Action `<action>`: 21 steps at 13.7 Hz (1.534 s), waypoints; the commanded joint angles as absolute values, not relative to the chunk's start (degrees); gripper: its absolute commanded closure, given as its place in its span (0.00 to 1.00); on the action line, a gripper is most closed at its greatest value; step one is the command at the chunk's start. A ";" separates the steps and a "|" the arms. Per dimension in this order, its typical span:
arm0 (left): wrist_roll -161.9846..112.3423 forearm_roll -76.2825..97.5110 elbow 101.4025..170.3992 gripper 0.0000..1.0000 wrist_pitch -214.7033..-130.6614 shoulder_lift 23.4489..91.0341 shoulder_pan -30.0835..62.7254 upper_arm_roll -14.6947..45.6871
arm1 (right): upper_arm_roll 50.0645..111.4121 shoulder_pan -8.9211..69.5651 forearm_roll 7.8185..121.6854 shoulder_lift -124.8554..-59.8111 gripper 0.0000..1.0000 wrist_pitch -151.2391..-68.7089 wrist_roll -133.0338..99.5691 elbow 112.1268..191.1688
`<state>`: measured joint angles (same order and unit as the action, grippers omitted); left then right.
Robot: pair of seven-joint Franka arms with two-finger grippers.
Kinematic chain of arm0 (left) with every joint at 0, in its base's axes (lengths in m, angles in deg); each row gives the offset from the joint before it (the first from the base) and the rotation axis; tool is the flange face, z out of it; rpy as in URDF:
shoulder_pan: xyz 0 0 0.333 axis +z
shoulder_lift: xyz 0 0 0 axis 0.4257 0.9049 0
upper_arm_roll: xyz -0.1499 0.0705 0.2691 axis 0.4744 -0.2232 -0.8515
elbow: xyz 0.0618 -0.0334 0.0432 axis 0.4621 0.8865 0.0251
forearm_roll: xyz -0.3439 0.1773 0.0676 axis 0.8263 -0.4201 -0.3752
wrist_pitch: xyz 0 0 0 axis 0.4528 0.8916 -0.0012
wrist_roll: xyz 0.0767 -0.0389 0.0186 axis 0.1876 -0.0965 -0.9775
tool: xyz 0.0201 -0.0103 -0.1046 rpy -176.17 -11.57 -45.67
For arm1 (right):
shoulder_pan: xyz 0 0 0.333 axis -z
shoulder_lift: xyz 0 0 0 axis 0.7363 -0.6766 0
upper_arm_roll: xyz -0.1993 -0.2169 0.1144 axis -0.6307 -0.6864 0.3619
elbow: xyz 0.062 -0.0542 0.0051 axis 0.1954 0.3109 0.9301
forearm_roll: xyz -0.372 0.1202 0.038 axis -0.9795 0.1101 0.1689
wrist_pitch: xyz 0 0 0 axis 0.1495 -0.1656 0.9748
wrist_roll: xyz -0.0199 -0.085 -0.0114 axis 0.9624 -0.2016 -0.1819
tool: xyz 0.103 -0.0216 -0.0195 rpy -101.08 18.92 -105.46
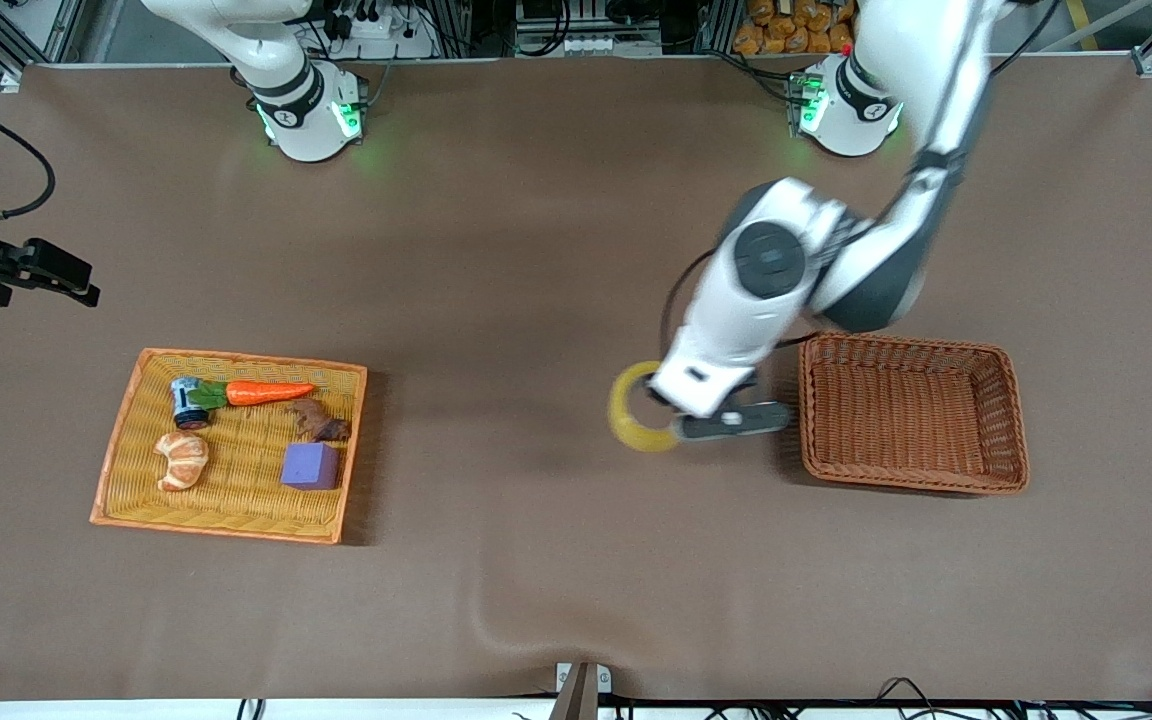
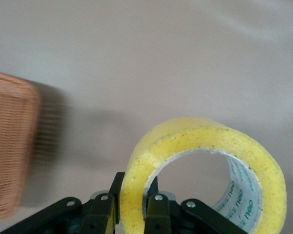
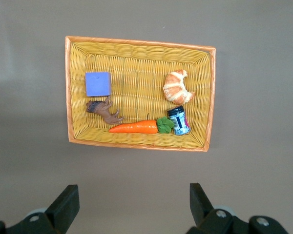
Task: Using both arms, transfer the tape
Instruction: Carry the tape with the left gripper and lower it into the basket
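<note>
My left gripper is going to let go of the tape near the middle of the brown wicker basket (image 1: pixel 921 397). The tape will lie flat on the basket's woven bottom.
The tape (image 1: pixel 633 410), a yellowish roll with a grey core, hangs in the air in my left gripper (image 1: pixel 664 412), over the bare table beside the brown basket. In the left wrist view the left gripper (image 2: pixel 134 195) is shut on the tape's wall (image 2: pixel 210 141), one finger inside the ring and one outside. My right gripper (image 1: pixel 76 285) waits high over the right arm's end of the table. In the right wrist view it (image 3: pixel 134 195) is open and empty, looking down on the yellow tray.
A brown wicker basket (image 1: pixel 906 343) stands toward the left arm's end and also shows in the left wrist view (image 2: pixel 10 146). A yellow wicker tray (image 1: pixel 126 450) holds a carrot (image 1: pixel 271 392), croissant (image 1: pixel 182 458), purple cube (image 1: pixel 310 466), blue can (image 1: pixel 187 402) and a brown piece (image 1: pixel 318 420).
</note>
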<state>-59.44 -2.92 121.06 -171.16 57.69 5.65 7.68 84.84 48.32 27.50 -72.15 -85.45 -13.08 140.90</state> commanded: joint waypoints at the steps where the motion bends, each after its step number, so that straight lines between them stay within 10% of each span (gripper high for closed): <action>1: -56.35 -3.74 125.73 1.00 -167.50 53.78 13.04 8.68 | 84.87 49.61 27.03 -71.50 0.00 -86.72 -13.90 141.75; 11: -34.11 -3.82 148.14 1.00 -183.55 52.71 34.86 8.86 | 84.78 49.44 27.03 -71.59 0.00 -87.70 -13.29 141.92; 17: -18.99 -4.00 148.60 0.99 -187.79 58.51 42.25 8.86 | 84.78 51.29 30.89 -71.77 0.00 -88.04 -12.67 141.92; 19: -18.55 -3.91 148.60 0.56 -187.71 58.60 42.33 8.86 | 84.96 50.76 30.72 -71.86 0.00 -87.61 -12.75 142.10; 20: -18.29 -4.00 148.51 0.01 -187.71 58.52 42.42 8.86 | 85.04 50.59 30.63 -71.86 0.00 -87.61 -12.67 142.19; 21: -18.20 -4.00 148.16 0.00 -187.62 58.25 42.33 8.86 | 85.04 50.58 30.63 -71.86 0.00 -87.69 -12.67 142.10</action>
